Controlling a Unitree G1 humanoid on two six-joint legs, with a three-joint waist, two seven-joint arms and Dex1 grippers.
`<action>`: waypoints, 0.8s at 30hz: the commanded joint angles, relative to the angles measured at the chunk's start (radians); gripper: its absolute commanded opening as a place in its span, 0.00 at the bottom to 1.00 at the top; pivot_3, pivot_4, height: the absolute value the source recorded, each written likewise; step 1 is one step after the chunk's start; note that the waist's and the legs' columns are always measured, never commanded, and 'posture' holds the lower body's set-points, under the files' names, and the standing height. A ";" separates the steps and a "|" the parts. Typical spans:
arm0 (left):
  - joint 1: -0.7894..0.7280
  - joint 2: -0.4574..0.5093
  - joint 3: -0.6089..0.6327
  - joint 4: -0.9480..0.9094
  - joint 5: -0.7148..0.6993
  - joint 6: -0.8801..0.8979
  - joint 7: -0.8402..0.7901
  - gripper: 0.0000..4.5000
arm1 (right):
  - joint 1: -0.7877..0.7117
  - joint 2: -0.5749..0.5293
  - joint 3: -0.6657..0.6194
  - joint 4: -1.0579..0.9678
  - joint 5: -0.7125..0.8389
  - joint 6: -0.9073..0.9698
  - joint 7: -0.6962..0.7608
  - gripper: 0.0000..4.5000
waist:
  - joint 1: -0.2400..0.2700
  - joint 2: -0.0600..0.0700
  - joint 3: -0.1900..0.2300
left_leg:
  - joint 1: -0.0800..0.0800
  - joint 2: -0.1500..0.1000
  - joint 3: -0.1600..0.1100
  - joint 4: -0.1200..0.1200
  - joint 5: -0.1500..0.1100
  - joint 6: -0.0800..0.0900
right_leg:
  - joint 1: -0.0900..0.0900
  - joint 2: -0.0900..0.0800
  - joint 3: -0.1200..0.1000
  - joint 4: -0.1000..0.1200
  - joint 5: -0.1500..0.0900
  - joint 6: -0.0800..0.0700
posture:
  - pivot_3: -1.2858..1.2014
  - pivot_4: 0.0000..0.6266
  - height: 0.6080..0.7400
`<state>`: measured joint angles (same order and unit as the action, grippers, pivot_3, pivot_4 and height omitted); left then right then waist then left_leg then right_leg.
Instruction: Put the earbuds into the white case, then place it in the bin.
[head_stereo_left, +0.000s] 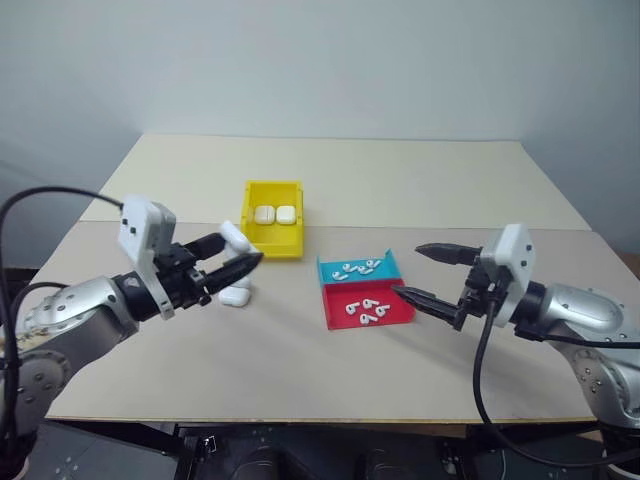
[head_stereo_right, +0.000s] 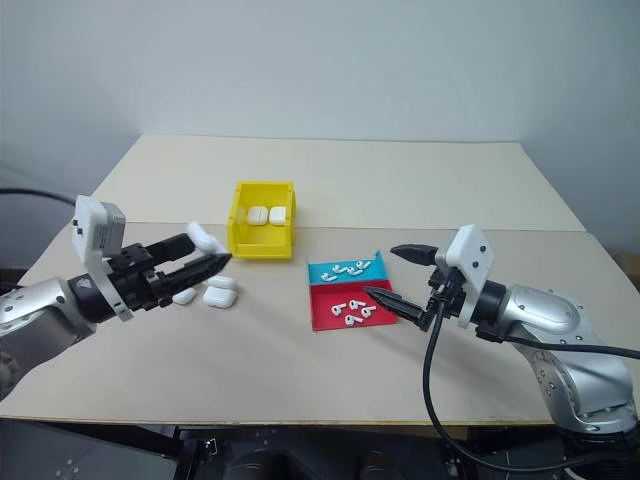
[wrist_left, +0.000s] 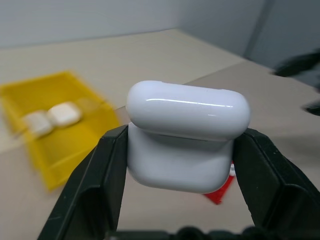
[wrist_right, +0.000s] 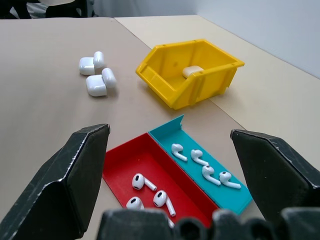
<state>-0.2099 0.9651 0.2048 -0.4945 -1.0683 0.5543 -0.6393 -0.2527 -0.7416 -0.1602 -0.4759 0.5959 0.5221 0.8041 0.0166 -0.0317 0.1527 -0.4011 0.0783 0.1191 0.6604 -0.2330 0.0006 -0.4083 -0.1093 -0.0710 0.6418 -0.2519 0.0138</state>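
Next, I set the white case down with my left gripper on the tan table (head_stereo_left: 267, 352) near the front edge, diagonally off the red tray.
My left gripper (head_stereo_left: 240, 256) is shut on a white case (wrist_left: 187, 135) and holds it level above the table, left of the trays. The fingers (wrist_left: 102, 170) press on the case's two sides, below its lid. My right gripper (head_stereo_left: 408, 270) hovers open and empty just right of the trays. Several earbuds (wrist_right: 200, 165) lie in the blue tray (head_stereo_left: 392, 262), and several more earbuds (wrist_right: 145, 182) lie in the red tray (head_stereo_left: 398, 312). The yellow bin (head_stereo_left: 272, 245) stands behind the held case with two white cases (head_stereo_left: 274, 214) inside.
Two more white cases (head_stereo_right: 220, 296) lie on the tan table (head_stereo_left: 430, 190) under and beside my left gripper. The two shallow trays sit one behind the other at the table's middle. Open tabletop stretches behind the bin and along the front edge.
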 joint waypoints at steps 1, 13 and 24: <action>-0.094 -0.050 -0.070 0.090 0.119 -0.124 -0.251 0.63 | -0.017 0.005 -0.014 -0.015 -0.011 -0.039 -0.006 1.00 | 0.001 0.000 0.000 | 0.000 0.000 0.000 0.000 0.000 0.000 | 0.000 0.000 0.000 0.000 0.000 0.000 | 0.52 0.24 1.00; -0.244 -0.099 -0.169 0.269 0.285 -0.188 -0.673 0.63 | 0.011 0.012 -0.013 -0.068 -0.003 -0.031 0.001 1.00 | -0.009 0.000 0.000 | -0.002 0.001 -0.001 0.001 0.000 0.001 | -0.001 0.000 -0.001 0.001 0.000 0.001 | 0.52 0.24 1.00; -0.180 0.006 -0.429 0.315 0.745 -0.274 -0.716 0.63 | 0.033 0.016 -0.013 -0.100 0.005 -0.020 -0.004 1.00 | -0.001 0.000 0.000 | -0.006 0.001 -0.001 0.002 0.000 0.001 | -0.005 0.001 -0.001 0.001 0.000 0.001 | 0.52 0.24 1.00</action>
<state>-0.3848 0.9674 -0.2019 -0.1816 -0.3870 0.3041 -1.3715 -0.2195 -0.7244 -0.1598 -0.5402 0.5804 0.5061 0.8029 0.0160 -0.0317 0.1527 -0.4073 0.0795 0.1186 0.6619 -0.2329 0.0020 -0.4145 -0.1086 -0.0710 0.6436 -0.2518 0.0148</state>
